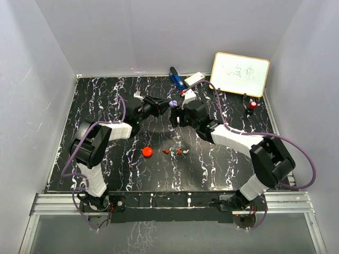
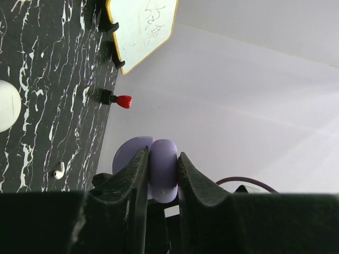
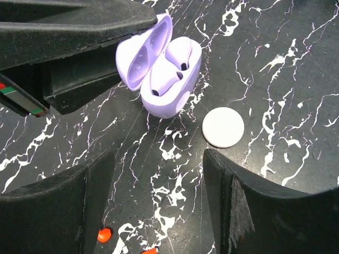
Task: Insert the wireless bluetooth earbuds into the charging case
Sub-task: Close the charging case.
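Observation:
My left gripper is going to the bare dark table (image 1: 141, 114) behind the red round case, and it will let go of the purple charging case, now held at mid-table, there.
My left gripper (image 1: 167, 104) is shut on an open purple charging case (image 1: 173, 102) and holds it at mid-table. In the left wrist view the pads (image 2: 139, 174) squeeze the case lid (image 2: 163, 170). The right wrist view shows the case (image 3: 175, 90) with its lid (image 3: 139, 55) flipped up and two purple earbuds (image 3: 179, 57) sitting in its sockets. My right gripper (image 3: 159, 156) is open and empty, just above and beside the case. Two red earbuds (image 1: 167, 152) and a white earbud (image 1: 186, 151) lie loose on the table.
A red round case (image 1: 147, 152) lies left of the loose earbuds. A white round case (image 3: 223, 127) lies right of the purple case. A whiteboard (image 1: 239, 74) and a red-handled stamp (image 1: 252, 105) stand at the back right. A blue object (image 1: 176, 78) and a white box (image 1: 194, 79) sit at the back.

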Controlling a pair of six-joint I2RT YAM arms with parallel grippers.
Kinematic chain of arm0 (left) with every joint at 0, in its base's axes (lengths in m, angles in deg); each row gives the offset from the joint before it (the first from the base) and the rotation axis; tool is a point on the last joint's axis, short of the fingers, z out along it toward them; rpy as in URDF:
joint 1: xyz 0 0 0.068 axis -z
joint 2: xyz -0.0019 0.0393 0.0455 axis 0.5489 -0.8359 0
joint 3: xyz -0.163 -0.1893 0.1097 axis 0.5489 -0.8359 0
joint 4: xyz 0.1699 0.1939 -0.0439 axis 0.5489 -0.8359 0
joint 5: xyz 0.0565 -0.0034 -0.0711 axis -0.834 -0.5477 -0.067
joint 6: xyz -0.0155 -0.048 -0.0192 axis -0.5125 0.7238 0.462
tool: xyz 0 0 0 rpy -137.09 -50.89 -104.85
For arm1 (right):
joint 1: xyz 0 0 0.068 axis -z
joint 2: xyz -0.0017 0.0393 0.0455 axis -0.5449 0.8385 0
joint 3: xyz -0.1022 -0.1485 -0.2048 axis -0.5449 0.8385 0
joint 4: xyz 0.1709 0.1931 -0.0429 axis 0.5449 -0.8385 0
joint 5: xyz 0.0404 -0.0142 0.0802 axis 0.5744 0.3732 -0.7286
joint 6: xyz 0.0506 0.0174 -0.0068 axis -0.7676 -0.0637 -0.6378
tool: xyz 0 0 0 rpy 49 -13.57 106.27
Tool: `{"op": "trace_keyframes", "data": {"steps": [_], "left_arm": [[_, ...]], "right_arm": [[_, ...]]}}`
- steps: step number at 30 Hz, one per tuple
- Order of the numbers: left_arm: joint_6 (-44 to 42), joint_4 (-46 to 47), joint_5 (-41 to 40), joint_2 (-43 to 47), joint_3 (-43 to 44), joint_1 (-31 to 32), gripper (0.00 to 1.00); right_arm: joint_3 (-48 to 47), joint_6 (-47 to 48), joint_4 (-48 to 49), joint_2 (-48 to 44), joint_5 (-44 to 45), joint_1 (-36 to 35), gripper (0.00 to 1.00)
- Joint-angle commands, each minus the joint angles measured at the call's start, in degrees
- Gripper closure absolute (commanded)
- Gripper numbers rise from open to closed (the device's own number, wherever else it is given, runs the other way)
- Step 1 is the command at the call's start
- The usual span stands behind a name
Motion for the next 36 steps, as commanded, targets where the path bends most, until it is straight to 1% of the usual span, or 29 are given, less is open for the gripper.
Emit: {"op": "trace_keyframes", "data": {"steps": [1, 6, 10, 15, 19, 29, 36], "left_arm": [[1.05, 0.84, -0.86, 0.98, 1.73, 0.8, 1.0], [1.12, 1.18, -0.75, 2.46, 0.03, 0.97, 1.0], [2.78, 3.45, -0.35, 2.77, -1.95, 0.98, 1.0], [3.59, 4.61, -0.14, 3.91, -3.97, 0.98, 1.0], [4.33, 5.81, 0.69, 4.0, -4.8, 0.98, 1.0], [5.58, 7.4, 0.94, 4.83, -7.22, 0.98, 1.0], [6.72, 9.21, 0.99, 4.36, -8.06, 0.98, 1.0]], "right_arm": [[-4.19, 1.29, 5.03, 0.47, 3.24, -0.4, 0.34], [-5.99, 1.95, 4.73, 2.79, 6.33, -0.37, 0.34], [-6.61, 2.26, 5.2, 4.48, 8.94, -0.32, 0.34], [-6.21, 3.24, 7.23, 5.56, 11.58, -0.01, 0.33], [-4.82, 3.65, 10.42, 5.15, 12.24, 0.73, 0.33], [-3.63, 5.75, 11.53, 5.34, 16.14, 2.35, 0.33], [-1.27, 5.72, 13.49, 3.4, 18.65, 3.42, 0.33]]}}
